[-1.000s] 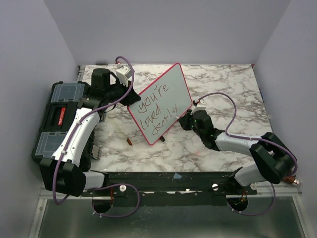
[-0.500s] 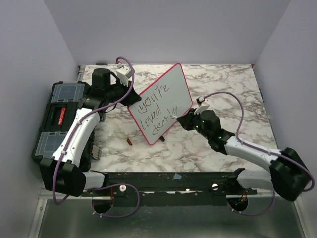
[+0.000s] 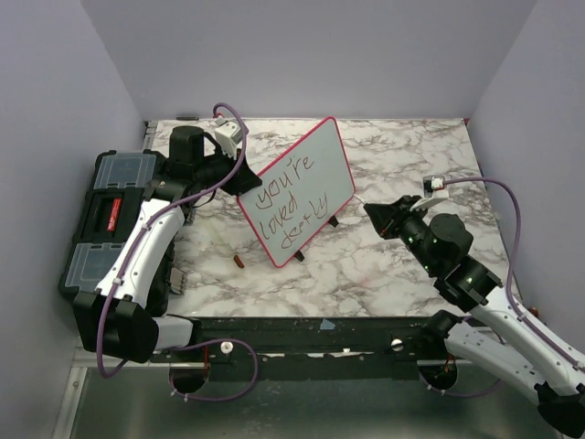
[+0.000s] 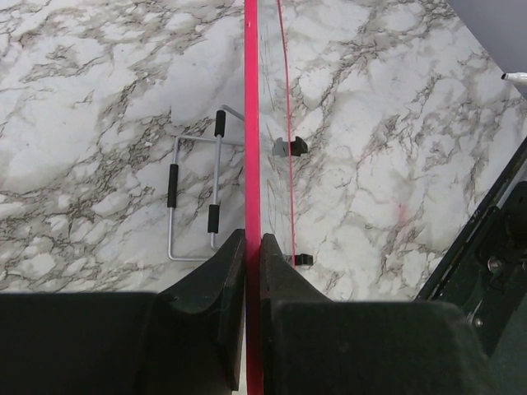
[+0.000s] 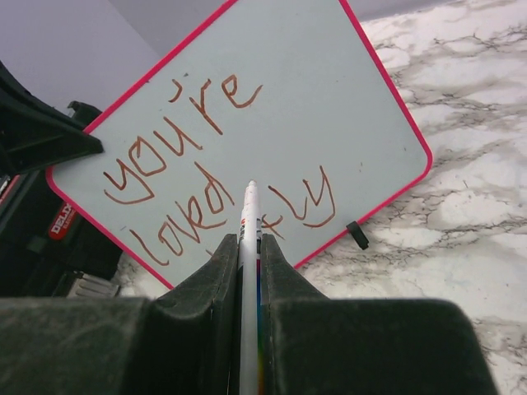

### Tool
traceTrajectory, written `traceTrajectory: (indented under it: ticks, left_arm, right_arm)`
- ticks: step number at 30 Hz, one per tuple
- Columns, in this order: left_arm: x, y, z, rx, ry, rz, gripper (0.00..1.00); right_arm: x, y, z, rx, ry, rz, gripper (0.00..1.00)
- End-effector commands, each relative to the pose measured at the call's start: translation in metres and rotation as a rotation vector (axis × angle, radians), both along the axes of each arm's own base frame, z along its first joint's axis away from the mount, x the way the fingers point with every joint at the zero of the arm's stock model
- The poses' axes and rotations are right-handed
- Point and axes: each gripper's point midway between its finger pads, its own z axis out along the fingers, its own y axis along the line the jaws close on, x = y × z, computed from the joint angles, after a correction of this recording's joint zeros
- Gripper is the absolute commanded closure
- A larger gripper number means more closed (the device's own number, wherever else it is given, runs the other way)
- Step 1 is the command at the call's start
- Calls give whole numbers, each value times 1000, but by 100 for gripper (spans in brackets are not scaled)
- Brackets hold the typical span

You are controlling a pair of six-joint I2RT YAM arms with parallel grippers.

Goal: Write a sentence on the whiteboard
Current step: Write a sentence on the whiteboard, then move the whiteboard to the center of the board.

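Next, my left gripper lets go of the whiteboard nearer the middle of the table, just left of where the whiteboard's black feet stand now.
The whiteboard [image 3: 297, 187], red-framed, stands tilted on the marble table and carries brown handwriting reading "you're loved" with a third word below. My left gripper [image 3: 240, 174] is shut on its left edge. In the left wrist view the red frame [image 4: 251, 123] runs straight between the closed fingers of that gripper [image 4: 254, 240]. My right gripper [image 3: 377, 212] hovers to the right of the board, apart from it, shut on a white marker [image 5: 249, 216]. In the right wrist view the marker tip points at the whiteboard [image 5: 280, 99] from between that gripper's [image 5: 249, 243] fingers.
A black toolbox [image 3: 111, 219] sits at the table's left edge under the left arm. A small brown cap [image 3: 239, 262] lies in front of the board. A wire stand [image 4: 193, 197] props the board up from behind. Walls enclose the table on three sides.
My right arm has drawn back to the right with the marker, lifting its tip off the board's lower right. The board and the left arm have stayed put.
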Motion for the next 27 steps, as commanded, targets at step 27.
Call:
traceTrajectory:
  ticks: [27]
  left_arm:
    - [-50,17,-94,91,543,124,100]
  right_arm:
    - [-24,-40,31,-41,-11,-83,99]
